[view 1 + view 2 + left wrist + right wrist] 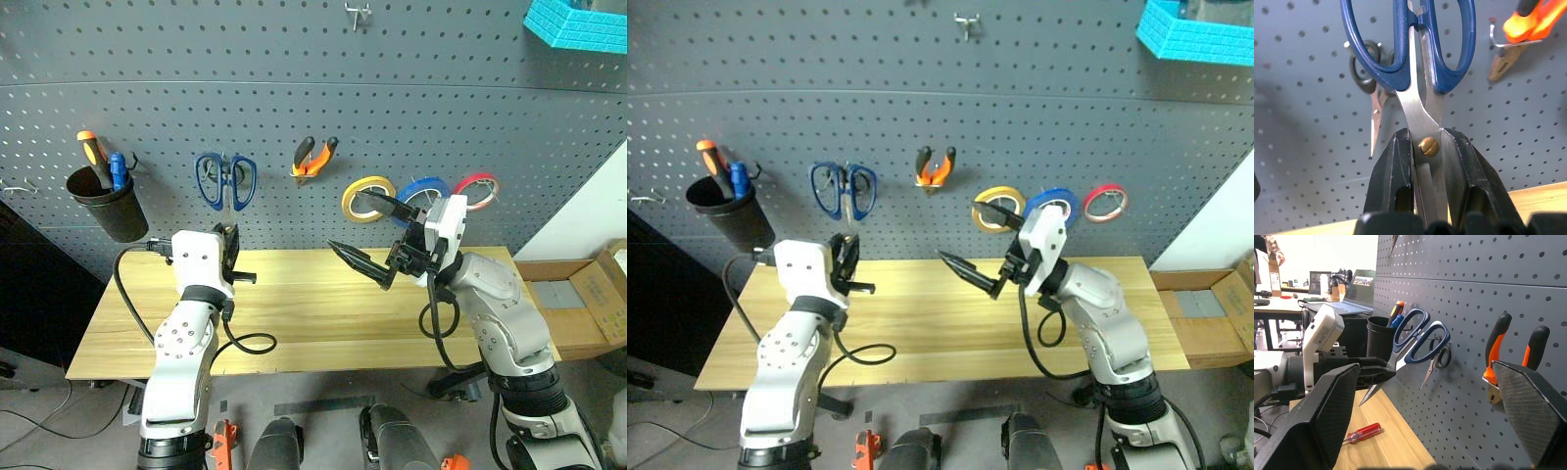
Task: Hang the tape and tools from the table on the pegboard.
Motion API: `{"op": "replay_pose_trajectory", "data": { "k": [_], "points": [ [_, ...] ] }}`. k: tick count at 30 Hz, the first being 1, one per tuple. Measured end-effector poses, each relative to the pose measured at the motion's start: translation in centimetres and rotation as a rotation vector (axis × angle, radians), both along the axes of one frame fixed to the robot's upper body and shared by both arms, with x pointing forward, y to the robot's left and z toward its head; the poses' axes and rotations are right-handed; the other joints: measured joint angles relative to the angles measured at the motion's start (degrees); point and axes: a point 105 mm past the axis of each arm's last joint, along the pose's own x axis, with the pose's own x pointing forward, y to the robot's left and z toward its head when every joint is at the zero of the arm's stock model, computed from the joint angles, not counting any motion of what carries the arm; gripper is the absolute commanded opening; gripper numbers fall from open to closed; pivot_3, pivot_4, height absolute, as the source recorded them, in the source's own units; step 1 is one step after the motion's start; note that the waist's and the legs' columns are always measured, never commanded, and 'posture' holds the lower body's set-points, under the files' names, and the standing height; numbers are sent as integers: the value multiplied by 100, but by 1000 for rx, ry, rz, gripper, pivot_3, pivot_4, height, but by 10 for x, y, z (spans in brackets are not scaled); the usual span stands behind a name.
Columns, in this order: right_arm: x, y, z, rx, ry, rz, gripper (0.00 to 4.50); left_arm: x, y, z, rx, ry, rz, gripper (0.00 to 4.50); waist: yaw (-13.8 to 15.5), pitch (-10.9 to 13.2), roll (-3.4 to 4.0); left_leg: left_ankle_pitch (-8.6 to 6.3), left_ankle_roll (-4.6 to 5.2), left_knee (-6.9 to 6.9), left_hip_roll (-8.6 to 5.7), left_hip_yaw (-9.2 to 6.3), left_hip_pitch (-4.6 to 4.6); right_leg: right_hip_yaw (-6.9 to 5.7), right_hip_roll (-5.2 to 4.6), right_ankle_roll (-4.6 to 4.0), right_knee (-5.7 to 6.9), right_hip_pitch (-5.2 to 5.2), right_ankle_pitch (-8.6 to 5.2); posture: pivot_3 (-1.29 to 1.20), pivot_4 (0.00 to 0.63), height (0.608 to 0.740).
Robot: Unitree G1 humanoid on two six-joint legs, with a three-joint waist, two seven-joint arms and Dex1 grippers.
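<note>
I will release the blue-handled scissors, now held upright a little way off the pegboard, from my left gripper on the pegboard hook (229,191) (1408,115) in front of the small black-handled scissors.
My left gripper (1425,134) is shut on the blades of the scissors with dark blue handles (225,181). It holds them upright, with the handles a little way off the pegboard (294,78) in front of a hook. The pliers (313,159) and the blue tape (423,191) hang on the pegboard. In the right wrist view the red-handled screwdriver (1364,433) lies on the table (313,323) below the scissors. My right gripper (367,235) hangs open and empty above the table, in front of the tape rolls.
A black cup (106,206) holding orange and blue screwdrivers hangs at the left. Small black-handled scissors (1369,73) hang behind the blue ones. Yellow (367,199) and red (475,189) tape rolls flank the blue one. A turquoise basket (578,24) hangs at the top right, and a cardboard box (588,294) stands right of the table.
</note>
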Motion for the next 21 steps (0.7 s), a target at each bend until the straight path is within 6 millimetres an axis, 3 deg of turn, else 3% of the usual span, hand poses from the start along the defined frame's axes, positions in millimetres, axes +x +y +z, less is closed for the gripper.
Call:
{"op": "replay_pose_trajectory", "data": {
  "k": [7, 21],
  "points": [
    [0, 0, 0, -2, -1, 1, 4500, 1, 12, -7, -53, 29, 52, 577, 4, 0, 0, 0, 0, 0, -1, 0, 7, 0, 0, 0, 0, 7, 0, 29, 125, 740],
    [1, -1, -1, -7, 3, -4, 4500, 21, 9, -18, -70, 106, 13, 577, 9, -1, 0, 0, 0, 0, -5, 1, 13, -1, 2, -1, 3, 12, 0, 32, 126, 740]
  ]
}}
